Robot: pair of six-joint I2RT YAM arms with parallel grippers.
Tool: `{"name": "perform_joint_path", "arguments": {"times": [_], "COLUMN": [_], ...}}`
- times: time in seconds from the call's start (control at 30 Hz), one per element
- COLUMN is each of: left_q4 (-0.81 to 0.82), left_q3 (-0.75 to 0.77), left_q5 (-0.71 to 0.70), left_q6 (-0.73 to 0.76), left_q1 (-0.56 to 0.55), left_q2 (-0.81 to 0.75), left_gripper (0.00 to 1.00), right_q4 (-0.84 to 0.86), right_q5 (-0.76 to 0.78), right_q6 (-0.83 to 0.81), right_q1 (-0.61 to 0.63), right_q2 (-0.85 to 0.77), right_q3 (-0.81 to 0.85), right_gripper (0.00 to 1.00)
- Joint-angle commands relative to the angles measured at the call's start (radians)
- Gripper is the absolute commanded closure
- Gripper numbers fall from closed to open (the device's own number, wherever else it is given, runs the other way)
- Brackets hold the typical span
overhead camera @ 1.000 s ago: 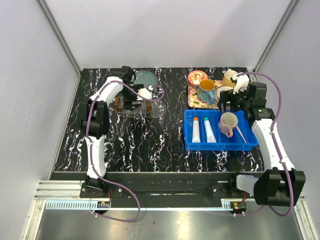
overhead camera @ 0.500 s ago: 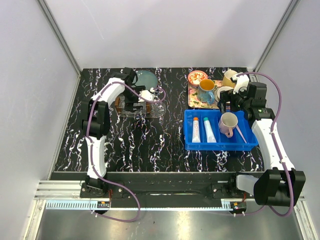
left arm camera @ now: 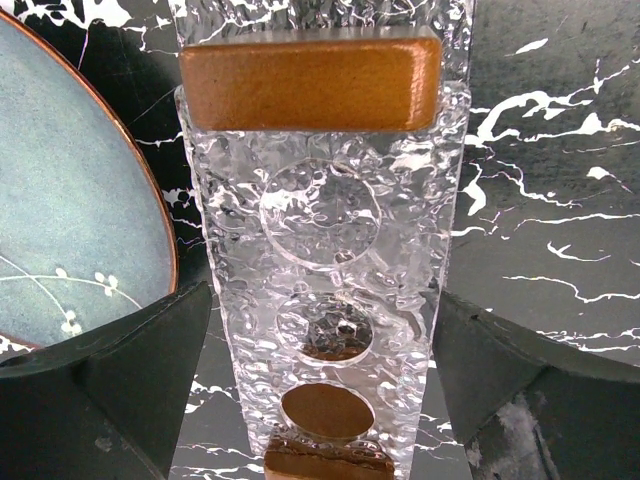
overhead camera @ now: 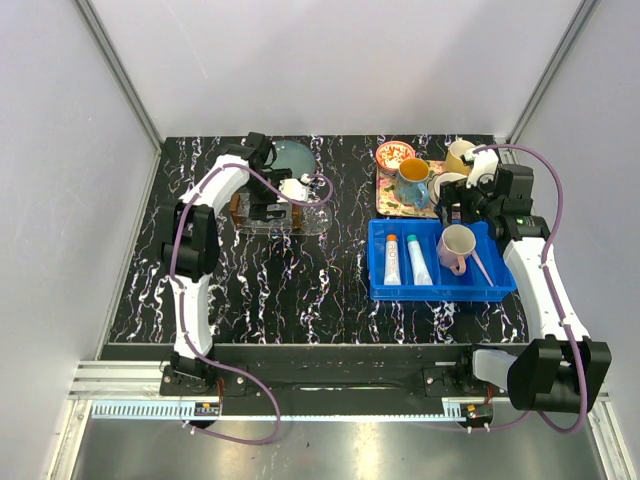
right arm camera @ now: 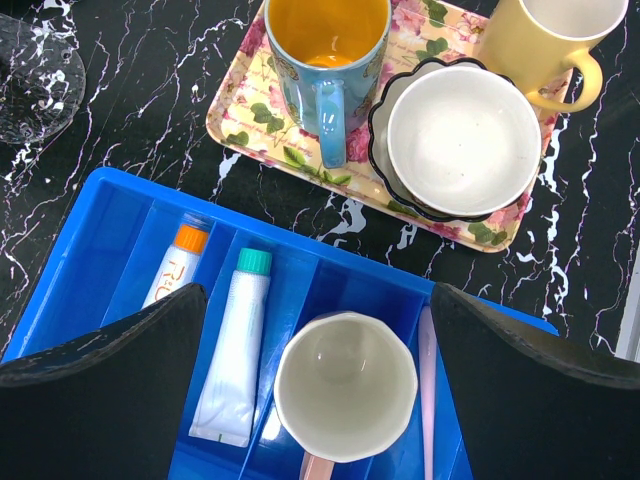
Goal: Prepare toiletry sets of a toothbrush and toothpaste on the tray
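The pink mug's rim (overhead camera: 474, 239) (right arm camera: 415, 376), on the side toward the pale-pink toothbrush, is the next place where my right gripper should go and close.
The clear tray (overhead camera: 312, 218) lies at the back left, and its holed rack with brown ends (left arm camera: 320, 250) fills the left wrist view. My left gripper (overhead camera: 270, 208) (left arm camera: 320, 400) is open, with one finger on each side of the rack and a gap at both. My right gripper (overhead camera: 452, 214) (right arm camera: 320, 400) is open and empty above the blue bin (overhead camera: 440, 291) (right arm camera: 110, 205). In the bin lie the orange-capped toothpaste (overhead camera: 392, 258) (right arm camera: 172, 268), the teal-capped toothpaste (overhead camera: 418, 260) (right arm camera: 235, 350), a pink mug (overhead camera: 457, 247) (right arm camera: 345, 385) and the pale-pink toothbrush (overhead camera: 481, 265) (right arm camera: 428, 390).
A patterned square tray (overhead camera: 388, 203) (right arm camera: 245, 120) behind the bin holds a blue mug (overhead camera: 413, 180) (right arm camera: 325, 45) and a white bowl (right arm camera: 462, 140). A yellow mug (overhead camera: 458, 155) (right arm camera: 560, 45) and a small floral bowl (overhead camera: 395, 154) stand on it too. A teal plate (overhead camera: 290, 156) (left arm camera: 70, 200) lies behind the clear tray.
My left wrist has shifted slightly over the clear tray. The right arm and the things in the bin have not moved.
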Motion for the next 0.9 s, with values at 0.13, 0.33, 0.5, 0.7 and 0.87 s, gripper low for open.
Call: {"name": "perform_joint_path", "arguments": {"times": [0.13, 0.33, 0.5, 0.7, 0.87], "left_q4": [0.014, 0.019, 0.018, 0.002, -0.005], "left_q3": [-0.002, 0.000, -0.008, -0.020, -0.034], "left_q5": [-0.017, 0.000, 0.001, -0.007, 0.006], "left_q6": [-0.011, -0.036, -0.039, -0.036, -0.040], "left_q1": [-0.003, -0.003, -0.004, -0.004, -0.004], "left_q2": [-0.057, -0.082, -0.098, -0.115, -0.151], "left_gripper": [0.05, 0.01, 0.01, 0.01, 0.01], "right_q4": [0.008, 0.008, 0.006, 0.006, 0.005], "right_q5": [0.009, 0.006, 0.004, 0.003, 0.001], "right_q6": [-0.015, -0.016, -0.015, -0.015, -0.015], "right_q1": [0.005, 0.005, 0.005, 0.005, 0.005], "right_q2": [0.000, 0.003, 0.000, -0.002, -0.003], "right_q3": [0.016, 0.018, 0.018, 0.018, 0.018], "right_gripper": [0.00, 0.01, 0.00, 0.00, 0.00]}}
